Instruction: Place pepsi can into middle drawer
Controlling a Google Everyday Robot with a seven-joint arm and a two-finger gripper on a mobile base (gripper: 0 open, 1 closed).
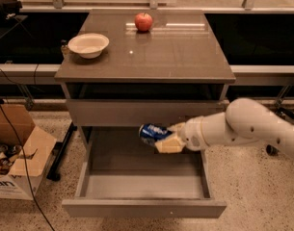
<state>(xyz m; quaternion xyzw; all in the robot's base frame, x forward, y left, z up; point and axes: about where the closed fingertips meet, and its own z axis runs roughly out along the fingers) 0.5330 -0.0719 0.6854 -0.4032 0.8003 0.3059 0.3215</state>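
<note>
The robot's gripper needs to release the pepsi can on the grey bottom of the middle drawer, close to its front panel point(161, 181). The can now hangs above that drawer's front part.
The pepsi can point(151, 133), dark blue with white lettering, lies on its side in my gripper point(167, 139). The gripper's cream fingers point(168, 145) are shut on the can. My white arm reaches in from the right. The can hangs above the front part of the middle drawer point(141, 178), which is pulled out, with low side walls and a grey inner floor. In the camera view, the can appears just below the shut upper drawer front point(144, 112).
A red apple point(143, 21) and a white bowl point(88, 44) stand on the cabinet top point(175, 52). An open cardboard box point(14, 153) with several items and black cables lie on the floor at the left.
</note>
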